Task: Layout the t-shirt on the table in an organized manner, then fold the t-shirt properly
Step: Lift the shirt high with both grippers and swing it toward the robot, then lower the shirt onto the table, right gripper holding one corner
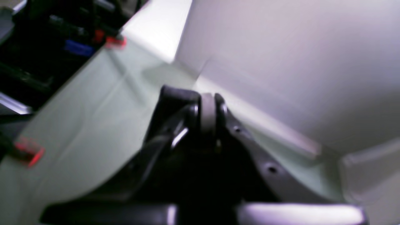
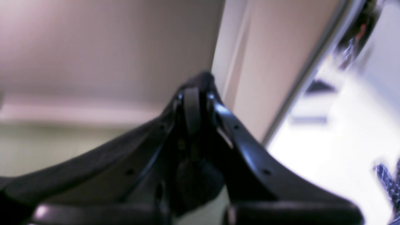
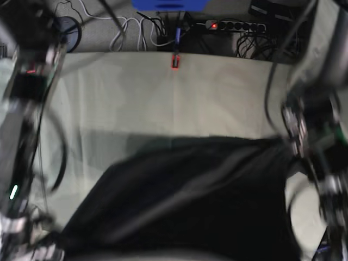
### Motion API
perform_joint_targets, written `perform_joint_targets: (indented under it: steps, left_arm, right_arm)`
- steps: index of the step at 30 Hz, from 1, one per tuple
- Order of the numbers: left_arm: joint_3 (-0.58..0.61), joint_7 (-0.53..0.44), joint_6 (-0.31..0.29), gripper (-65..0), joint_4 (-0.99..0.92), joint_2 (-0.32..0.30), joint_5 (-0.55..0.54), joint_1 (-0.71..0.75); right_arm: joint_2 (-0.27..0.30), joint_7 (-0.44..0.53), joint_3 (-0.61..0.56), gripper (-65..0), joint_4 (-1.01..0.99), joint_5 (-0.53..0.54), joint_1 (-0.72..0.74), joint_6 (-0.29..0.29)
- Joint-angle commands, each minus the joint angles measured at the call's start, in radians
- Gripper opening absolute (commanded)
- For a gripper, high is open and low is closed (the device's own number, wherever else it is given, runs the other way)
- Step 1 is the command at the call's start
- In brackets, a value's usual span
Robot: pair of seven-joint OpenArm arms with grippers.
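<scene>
My left gripper is going to lose its end of the dark t-shirt during the swing, with its fingers still closed, and that end will land on the table's left half [image 3: 272, 185].
The dark t-shirt [image 3: 185, 201] hangs stretched and motion-blurred between both arms over the near half of the pale green table [image 3: 163, 98]. At the shirt's upper right corner my left gripper [image 3: 291, 142] is shut on the cloth. In the left wrist view its jaws [image 1: 207, 103] are pressed together, with dark fabric [image 1: 173, 98] bunched at the tips. My right gripper [image 3: 54, 244] sits blurred at the lower left by the shirt's other end. In the right wrist view it [image 2: 193, 93] is shut, with dark cloth [image 2: 197, 184] gathered between the fingers.
A red clamp [image 3: 175, 60] marks the table's far edge. Behind that edge lie a power strip [image 3: 234, 25], cables and a blue box [image 3: 168, 4]. Two more red clamps [image 1: 115, 42] [image 1: 29, 151] line one table edge. A white panel [image 1: 281, 62] stands beside the table.
</scene>
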Motion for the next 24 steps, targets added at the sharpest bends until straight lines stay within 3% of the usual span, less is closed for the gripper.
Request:
perform_joint_targets:
  steps: [1, 7, 13, 15, 19, 24]
  left_arm:
    - [0.02, -0.06, 0.001, -64.6, -0.03, -0.005, -0.006, -0.103]
    - [0.132, -0.232, 0.001, -64.6, -0.246, -0.004, -0.012, -0.395]
    - [0.139, -0.281, 0.001, -64.6, -0.3, 0.007, -0.014, -0.396]
    - [0.135, -0.275, 0.001, -64.6, -0.277, 0.005, -0.014, -0.396]
    - [0.109, -0.135, 0.001, -64.6, -0.111, -0.01, -0.015, -0.396]
    - [0.025, 0.015, 0.001, -64.6, 0.174, -0.007, -0.015, -0.151]
  right_arm:
    - [0.012, 0.039, 0.002, -65.0, -0.008, -0.006, 0.099, -0.005]
    - [0.049, 0.048, -0.002, -65.0, -0.147, -0.004, 0.415, -0.005]
    - [0.055, 0.048, -0.002, -65.0, -0.212, -0.006, 0.536, -0.005]
    - [0.055, 0.044, 0.004, -65.0, -0.2, -0.006, 0.506, -0.005]
    - [0.067, 0.047, 0.007, -65.0, -0.1, -0.006, 0.323, -0.005]
    - [0.021, 0.05, 0.038, -65.0, 0.021, -0.002, 0.058, -0.005]
